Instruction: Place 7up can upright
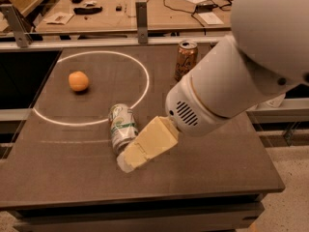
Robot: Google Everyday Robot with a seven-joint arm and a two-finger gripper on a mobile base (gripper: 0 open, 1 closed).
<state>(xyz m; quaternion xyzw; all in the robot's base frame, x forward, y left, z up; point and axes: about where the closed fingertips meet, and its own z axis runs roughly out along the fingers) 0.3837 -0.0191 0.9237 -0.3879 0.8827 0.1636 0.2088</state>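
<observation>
I will grip the near half of the 7up can (123, 139), its far end sticking out past my fingers.
The 7up can (120, 123) lies on its side on the dark table (72, 173), silvery with green marks, just outside the white circle's lower right edge. My gripper (133, 159) reaches in from the right on a large white arm, its cream-coloured tip low over the table. It covers the can's near end. I cannot see whether it touches the can.
A tan-gold can (186, 59) stands upright at the back right of the table. An orange (78, 81) sits inside the white circle (48, 117) on the left. A rail and a cluttered wooden bench run behind the table.
</observation>
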